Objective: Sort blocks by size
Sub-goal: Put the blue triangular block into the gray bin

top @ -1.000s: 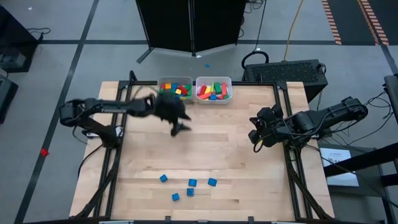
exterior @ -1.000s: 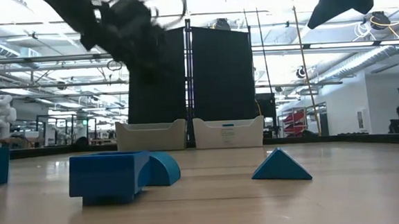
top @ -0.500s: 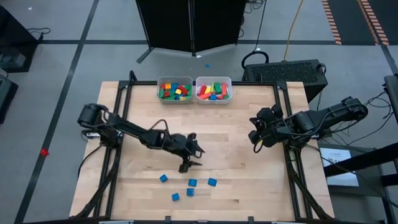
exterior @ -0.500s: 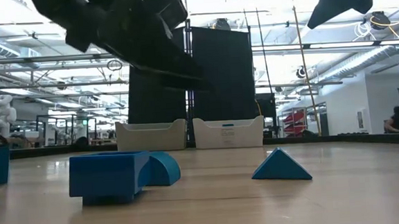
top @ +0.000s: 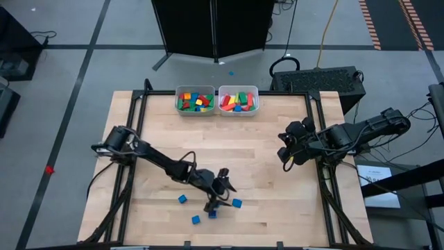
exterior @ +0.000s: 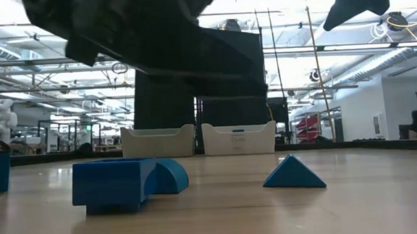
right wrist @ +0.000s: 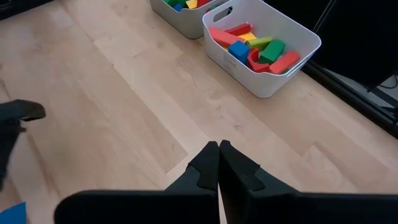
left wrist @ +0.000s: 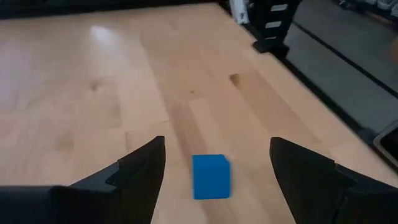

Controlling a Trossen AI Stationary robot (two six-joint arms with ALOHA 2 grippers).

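Observation:
The blue block nearest my right gripper is next for my left gripper. It should go there and close on that block's opposite sides (top: 236,203) (left wrist: 211,177).
Several small blue blocks (top: 182,198) lie on the wooden table near its front edge. My left gripper (top: 220,196) hangs open low over them. In the left wrist view one blue cube (left wrist: 210,177) rests flat on the table between and just ahead of the two fingers (left wrist: 143,165), untouched. The low view shows a blue block (exterior: 114,182), an arch (exterior: 170,175) and a wedge (exterior: 293,173) under the dark left arm (exterior: 138,34). My right gripper (top: 284,154) is shut and held high over the table's right side, holding nothing (right wrist: 219,149).
Two pale bins stand side by side at the far edge. The left bin (top: 195,101) and the right bin (top: 238,101) hold coloured blocks, also seen in the right wrist view (right wrist: 264,53). Bare wood (top: 250,146) lies between the bins and the blue blocks.
My left gripper has swung from just in front of the bins toward the table's near edge and down. It has rolled, and now hangs low over the blue blocks. Its fingers have stayed open. The blocks have not moved.

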